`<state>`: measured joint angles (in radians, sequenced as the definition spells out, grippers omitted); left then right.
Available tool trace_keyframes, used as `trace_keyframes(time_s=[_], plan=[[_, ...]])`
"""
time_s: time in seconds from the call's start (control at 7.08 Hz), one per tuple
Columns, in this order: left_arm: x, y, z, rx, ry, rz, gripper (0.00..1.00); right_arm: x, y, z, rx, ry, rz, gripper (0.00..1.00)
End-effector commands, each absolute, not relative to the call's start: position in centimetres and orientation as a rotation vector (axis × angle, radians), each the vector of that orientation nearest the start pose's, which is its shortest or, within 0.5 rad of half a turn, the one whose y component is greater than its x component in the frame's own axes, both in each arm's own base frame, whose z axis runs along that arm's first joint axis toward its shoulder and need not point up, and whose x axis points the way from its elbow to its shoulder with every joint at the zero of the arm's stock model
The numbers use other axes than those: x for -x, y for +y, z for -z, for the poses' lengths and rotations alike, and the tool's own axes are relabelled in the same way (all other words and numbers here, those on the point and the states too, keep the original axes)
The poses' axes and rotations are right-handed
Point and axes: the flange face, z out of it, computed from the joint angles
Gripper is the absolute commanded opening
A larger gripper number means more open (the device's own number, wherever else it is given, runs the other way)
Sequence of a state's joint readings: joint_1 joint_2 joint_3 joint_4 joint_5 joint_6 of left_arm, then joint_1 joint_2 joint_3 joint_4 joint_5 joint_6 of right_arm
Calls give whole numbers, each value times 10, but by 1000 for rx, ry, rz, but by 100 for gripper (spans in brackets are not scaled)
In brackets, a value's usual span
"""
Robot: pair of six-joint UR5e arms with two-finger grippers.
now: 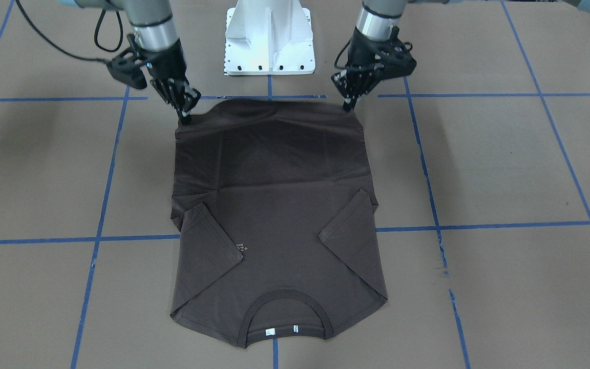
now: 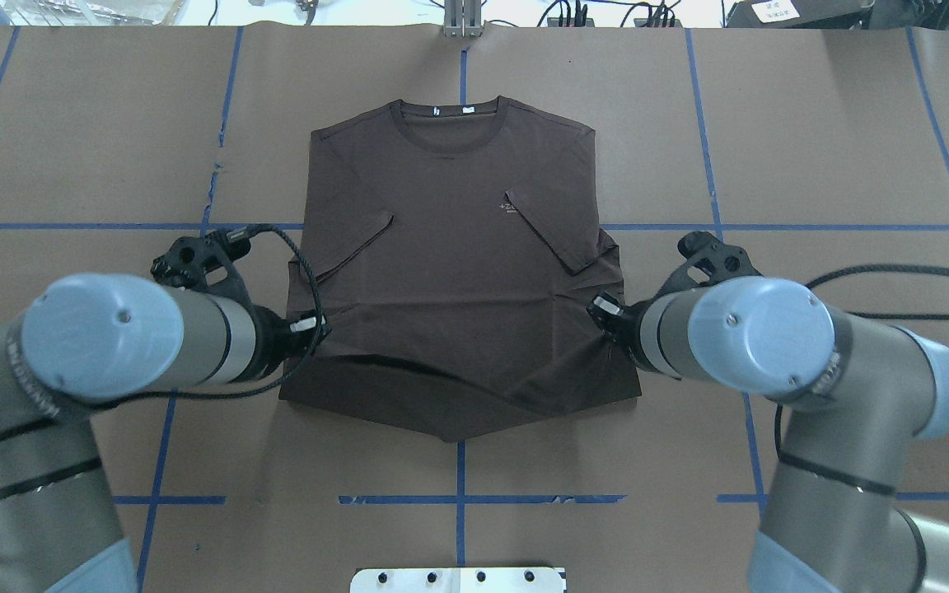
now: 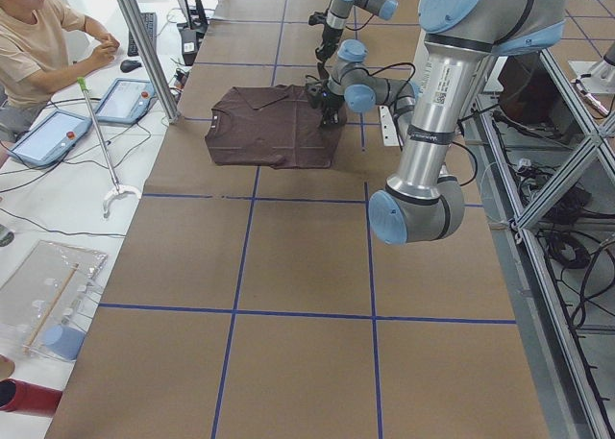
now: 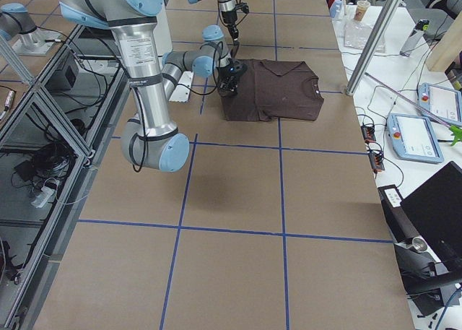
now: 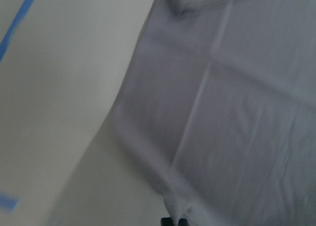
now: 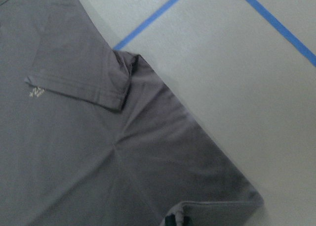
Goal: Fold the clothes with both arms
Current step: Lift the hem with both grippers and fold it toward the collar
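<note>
The robot's left gripper should release the hem corner on the T-shirt's shoulder corner (image 1: 385, 293) nearest the broken blue tape.
The dark grey-brown T-shirt (image 1: 274, 205) lies flat on the brown table with its front up. Both sleeves are folded inward, and the collar (image 1: 285, 307) points away from the robot. My left gripper (image 1: 348, 106) is shut on one hem corner nearest the robot, and my right gripper (image 1: 186, 120) is shut on the other. The hem sags loosely between them. In the left wrist view the left gripper (image 5: 175, 221) pinches a cloth edge. In the right wrist view the right gripper (image 6: 176, 220) holds a small fold. In the overhead view both sets of fingertips show at the cloth.
The white base pedestal (image 1: 269, 41) stands just behind the hem, between the arms. Blue tape lines (image 1: 505, 225) cross the brown table. Black cables hang off both wrists. A seated person (image 3: 38, 36) with tablets is beyond the table's far side, next to a metal post (image 3: 144, 45).
</note>
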<state>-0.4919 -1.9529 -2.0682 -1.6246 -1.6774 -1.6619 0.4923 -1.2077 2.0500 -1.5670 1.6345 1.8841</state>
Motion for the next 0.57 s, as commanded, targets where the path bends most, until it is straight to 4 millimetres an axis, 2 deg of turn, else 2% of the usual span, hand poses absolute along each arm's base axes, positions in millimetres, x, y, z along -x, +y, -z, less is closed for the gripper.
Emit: trace_keyframes(time_s=[0.0, 0.14, 0.28, 0.42], plan=[[-421, -460, -254, -165, 901, 567, 0, 421, -480, -272, -87, -783, -718, 0], [-420, -490, -260, -203, 893, 567, 0, 435, -517, -285, -89, -725, -734, 0], [-407, -514, -266, -235, 889, 579, 0, 434, -551, -282, -105, -719, -762, 0], [-417, -534, -274, -275, 887, 600, 0, 442, -571, -285, -85, -735, -765, 0]])
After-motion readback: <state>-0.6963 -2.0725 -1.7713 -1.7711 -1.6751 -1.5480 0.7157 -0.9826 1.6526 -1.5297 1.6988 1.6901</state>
